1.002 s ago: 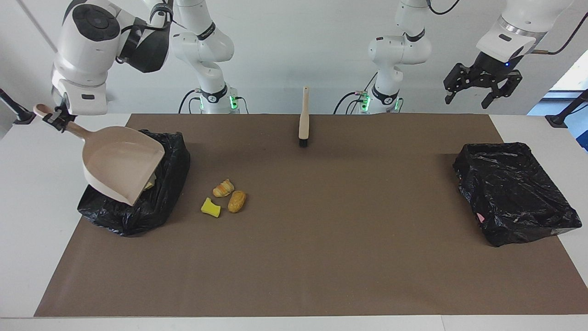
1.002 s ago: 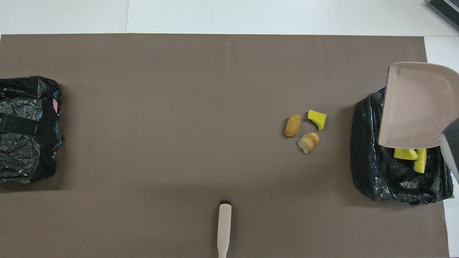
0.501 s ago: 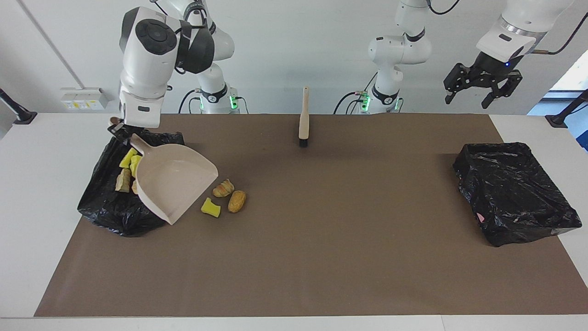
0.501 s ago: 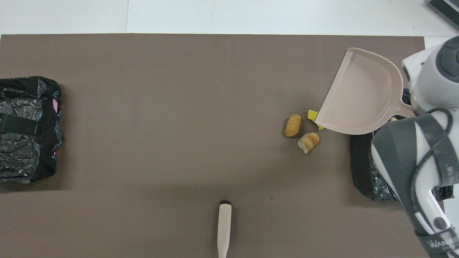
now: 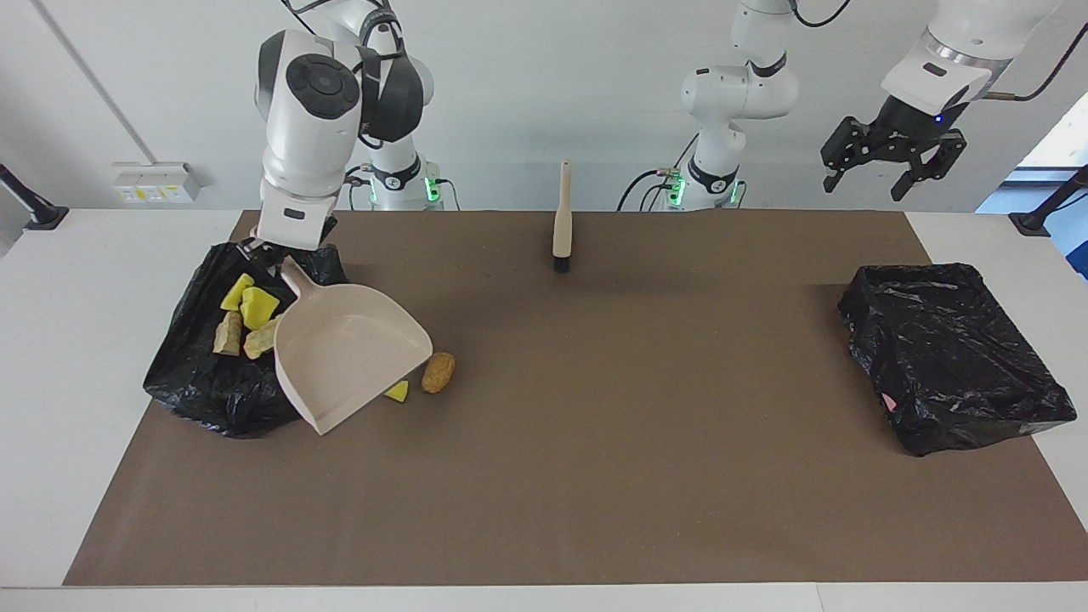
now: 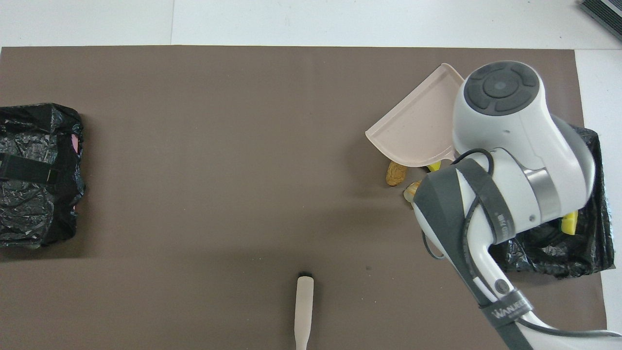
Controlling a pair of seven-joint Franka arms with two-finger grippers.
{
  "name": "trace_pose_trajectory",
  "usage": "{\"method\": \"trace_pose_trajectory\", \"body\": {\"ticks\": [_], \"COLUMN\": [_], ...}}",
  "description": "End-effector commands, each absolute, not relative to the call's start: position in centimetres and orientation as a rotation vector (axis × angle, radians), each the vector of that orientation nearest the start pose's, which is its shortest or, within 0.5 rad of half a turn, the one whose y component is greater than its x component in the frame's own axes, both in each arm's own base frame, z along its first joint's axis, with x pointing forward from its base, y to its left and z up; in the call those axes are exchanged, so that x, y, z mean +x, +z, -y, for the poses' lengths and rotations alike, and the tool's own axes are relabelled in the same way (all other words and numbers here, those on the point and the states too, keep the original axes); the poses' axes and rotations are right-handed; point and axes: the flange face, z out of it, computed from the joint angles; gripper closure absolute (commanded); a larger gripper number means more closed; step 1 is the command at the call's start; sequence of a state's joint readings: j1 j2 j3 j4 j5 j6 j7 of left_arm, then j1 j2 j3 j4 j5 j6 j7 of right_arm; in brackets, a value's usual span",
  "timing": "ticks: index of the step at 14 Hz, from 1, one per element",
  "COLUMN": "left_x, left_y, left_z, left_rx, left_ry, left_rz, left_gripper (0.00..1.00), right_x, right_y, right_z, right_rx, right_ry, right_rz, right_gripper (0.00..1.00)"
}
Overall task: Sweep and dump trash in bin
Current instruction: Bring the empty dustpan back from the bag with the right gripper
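Note:
I should set the beige dustpan, now tilted well above the mat beside the black bin, down with my right gripper on the open brown mat straight (image 6: 297, 161) beyond the beige brush.
My right gripper (image 5: 269, 252) is shut on the handle of the beige dustpan (image 5: 348, 353). It holds the pan tilted, well above the mat beside the black bin (image 5: 204, 391). Several yellow and tan trash bits (image 5: 242, 314) lie in that bin. On the mat below the pan lie a tan bread piece (image 5: 438, 372) and a yellow chunk (image 5: 396, 391), half hidden by the pan. The overhead view shows the pan (image 6: 418, 136), the bread piece (image 6: 396, 174), the yellow chunk (image 6: 432, 166) and an edge of a croissant piece (image 6: 412, 190). My left gripper (image 5: 892, 170) waits open and raised.
The beige brush (image 5: 561, 225) lies on the mat's edge nearest the robots, midway between the arms; it also shows in the overhead view (image 6: 304, 311). A second black-bagged bin (image 5: 952, 357) stands at the left arm's end. The brown mat (image 5: 595, 476) covers the table.
My right arm swung the dustpan off the bin toward the table's middle, high over the loose bits. The bits in the bin now show. The left arm has not moved.

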State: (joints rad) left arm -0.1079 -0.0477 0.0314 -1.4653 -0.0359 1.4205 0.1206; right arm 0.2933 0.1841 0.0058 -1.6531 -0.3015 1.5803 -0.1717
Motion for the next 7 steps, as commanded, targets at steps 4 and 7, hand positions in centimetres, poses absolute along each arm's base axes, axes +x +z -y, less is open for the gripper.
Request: {"method": "trace_pose_trajectory", "body": {"ticks": [4,7], "left_x": [51.8,51.8], "left_y": [69.1,69.1], "left_z": [4.0,4.0], "left_rx": [-3.148,-3.148], "left_ry": [0.001,0.004], "left_rz": [-0.321,-0.321], "left_gripper": [0.0,0.0], "right_x": [58.0,58.4], "right_y": [45.2,43.8], "right_z": [-21.6,-26.8], "right_rx": [-3.271,-3.193], "right_ry": [0.284,0.278], "right_rz": [0.24,0.008], "right_gripper": [1.0,1.0]}}
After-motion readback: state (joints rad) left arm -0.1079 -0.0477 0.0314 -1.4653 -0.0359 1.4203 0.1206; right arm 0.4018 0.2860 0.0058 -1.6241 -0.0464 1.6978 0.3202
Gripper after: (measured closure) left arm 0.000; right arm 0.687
